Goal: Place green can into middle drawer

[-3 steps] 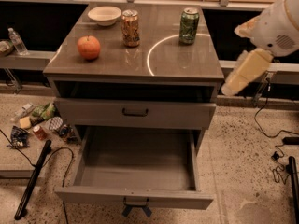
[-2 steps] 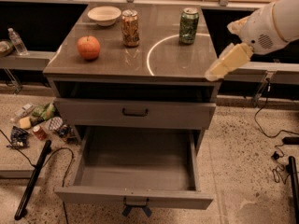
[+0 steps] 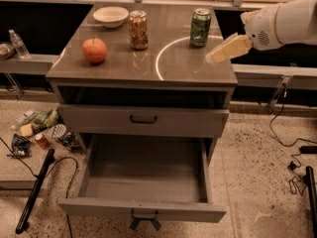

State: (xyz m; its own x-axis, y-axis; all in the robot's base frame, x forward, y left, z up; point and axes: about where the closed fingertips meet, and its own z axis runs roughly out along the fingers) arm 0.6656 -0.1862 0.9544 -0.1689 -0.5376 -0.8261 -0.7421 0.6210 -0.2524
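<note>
The robot's gripper needs to close around the upper half of the green can [image 3: 200, 22], just under the rim of the can.
The green can [image 3: 200, 28] stands upright on the grey cabinet's top [image 3: 148, 63], at the back right. My gripper [image 3: 213, 58] reaches in from the right on a white arm, its pale fingers [image 3: 229, 49] low over the top's right edge, a short way right of and nearer than the can, apart from it. The middle drawer [image 3: 143, 209], the lowest and deepest one, is pulled fully open and holds nothing I can see; a dark handle hangs at its lower front edge. The shallower drawer [image 3: 143, 119] above it is shut.
On the top stand an orange-brown patterned can [image 3: 138, 29], a red apple [image 3: 94, 50] and a white bowl [image 3: 110, 16]. Snack packets and small items [image 3: 42, 130] lie on the floor at left, with a black pole [image 3: 33, 191]. Cables run over the floor at right [image 3: 292, 148].
The arm has swung left from beside the cabinet's right flank; the gripper now hovers over the top's right edge, closer to the green can. Nothing else moved.
</note>
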